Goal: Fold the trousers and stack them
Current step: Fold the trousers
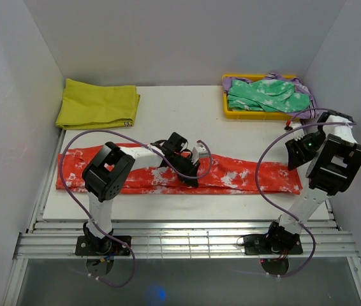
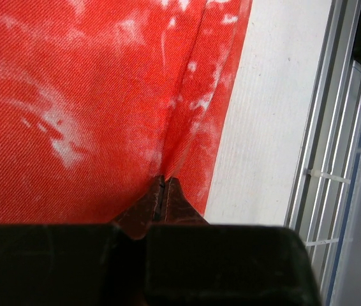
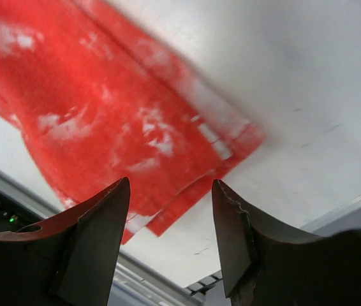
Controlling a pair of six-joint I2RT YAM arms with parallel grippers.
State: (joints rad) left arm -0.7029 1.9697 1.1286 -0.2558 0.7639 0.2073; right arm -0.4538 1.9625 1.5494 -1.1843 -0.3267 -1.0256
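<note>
The upper leg's hem falls short of the lower leg's hem, so my right gripper will pinch the trousers' upper corner (image 3: 221, 152) and pull it even before folding.
The red-orange trousers (image 1: 231, 175) with white blotches lie as a long flat strip across the near part of the white table, legs laid together. My left gripper (image 1: 190, 171) rests on their middle. In the left wrist view its tips (image 2: 165, 182) are shut on a raised crease of the red fabric (image 2: 72, 95), close to the trousers' near edge. My right gripper (image 1: 297, 155) hovers above the right end. In the right wrist view it (image 3: 171, 191) is open and empty, with the hem ends (image 3: 104, 115) below and beyond its fingers.
A folded yellow cloth (image 1: 97, 103) lies at the back left. A yellow tray (image 1: 226, 109) at the back right holds a green white-mottled garment (image 1: 266, 94). Metal rails (image 1: 187, 236) run along the table's front edge. White walls close in both sides.
</note>
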